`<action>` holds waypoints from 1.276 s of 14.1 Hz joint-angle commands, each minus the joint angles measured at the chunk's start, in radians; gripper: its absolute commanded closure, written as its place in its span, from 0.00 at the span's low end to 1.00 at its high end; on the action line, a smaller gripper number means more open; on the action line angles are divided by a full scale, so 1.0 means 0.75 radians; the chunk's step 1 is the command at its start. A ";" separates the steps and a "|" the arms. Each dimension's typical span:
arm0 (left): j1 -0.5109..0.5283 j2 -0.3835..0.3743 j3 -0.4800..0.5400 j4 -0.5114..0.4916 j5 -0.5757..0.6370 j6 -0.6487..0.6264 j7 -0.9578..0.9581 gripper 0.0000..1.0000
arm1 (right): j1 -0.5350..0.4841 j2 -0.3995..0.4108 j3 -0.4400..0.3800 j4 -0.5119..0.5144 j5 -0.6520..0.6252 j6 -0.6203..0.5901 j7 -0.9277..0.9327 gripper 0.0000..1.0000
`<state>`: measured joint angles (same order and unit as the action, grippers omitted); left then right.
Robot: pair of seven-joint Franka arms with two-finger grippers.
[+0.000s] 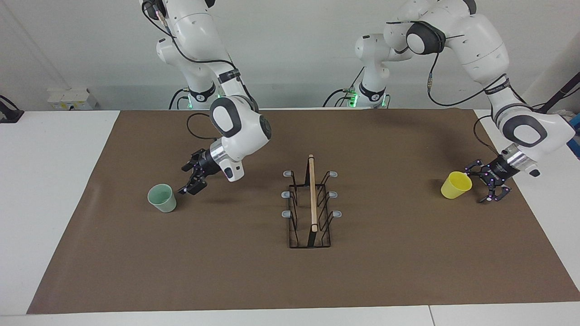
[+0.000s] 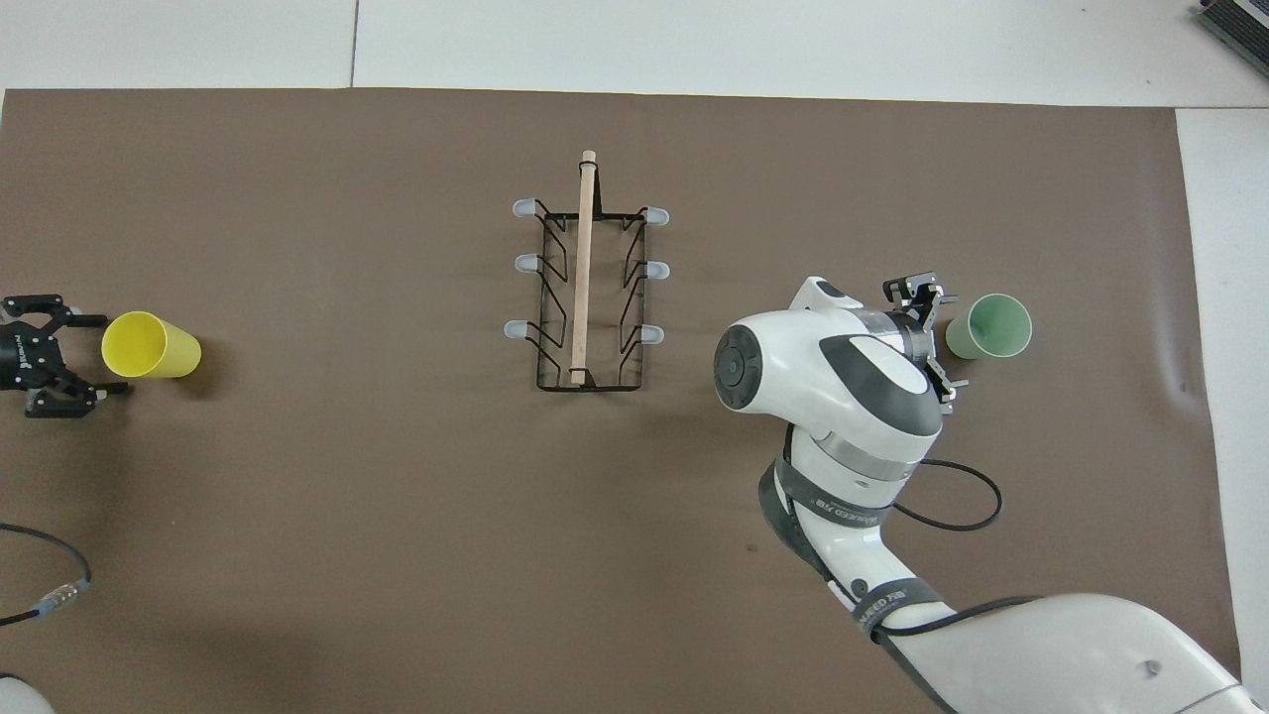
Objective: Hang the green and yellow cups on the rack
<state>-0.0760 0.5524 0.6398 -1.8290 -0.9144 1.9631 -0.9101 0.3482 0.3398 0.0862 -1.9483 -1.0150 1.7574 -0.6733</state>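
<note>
I need to next close my right gripper around the body of the pale green cup (image 2: pixel 967 340), just below the cup's rim.
The pale green cup (image 1: pixel 162 198) (image 2: pixel 988 325) stands upright on the brown mat toward the right arm's end. My right gripper (image 1: pixel 186 179) (image 2: pixel 942 342) hangs open just beside it, on the rack's side, with nothing between its fingers. The yellow cup (image 1: pixel 455 184) (image 2: pixel 151 345) stands upright toward the left arm's end. My left gripper (image 1: pixel 476 185) (image 2: pixel 104 354) is open and low beside it, its fingertips just over the mat near the cup's base, holding nothing. The black wire rack (image 1: pixel 312 199) (image 2: pixel 585 268), with its wooden bar and grey-tipped prongs, stands mid-mat and bears no cups.
The brown mat (image 1: pixel 290 271) covers most of the white table (image 1: pixel 54 181). A white power strip (image 1: pixel 68 97) and a small black item (image 1: pixel 9 113) lie near the robots at the right arm's end. A cable (image 2: pixel 45 585) hangs from the left arm.
</note>
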 commanded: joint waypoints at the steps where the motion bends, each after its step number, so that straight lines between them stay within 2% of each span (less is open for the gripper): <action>1: -0.042 -0.086 0.014 -0.124 -0.112 -0.042 0.015 0.00 | -0.006 0.023 0.002 -0.061 -0.088 0.025 0.124 0.00; 4: -0.046 -0.102 0.020 -0.151 -0.216 -0.106 0.033 0.00 | 0.004 0.050 0.002 -0.104 -0.144 0.058 0.194 0.00; 6: -0.046 -0.137 0.018 -0.181 -0.237 -0.104 0.037 0.00 | -0.026 0.048 0.000 -0.171 -0.225 0.154 0.225 0.00; 10: -0.058 -0.170 0.012 -0.222 -0.292 -0.090 0.084 0.00 | -0.049 0.064 0.000 -0.202 -0.322 0.197 0.268 0.00; 18: -0.132 -0.172 0.010 -0.222 -0.294 -0.014 0.089 0.00 | -0.176 0.064 0.000 -0.274 -0.573 0.305 0.337 0.00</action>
<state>-0.1424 0.4518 0.6373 -1.9573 -1.1185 1.9178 -0.8629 0.2442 0.3926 0.0783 -2.1314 -1.3860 1.9620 -0.4506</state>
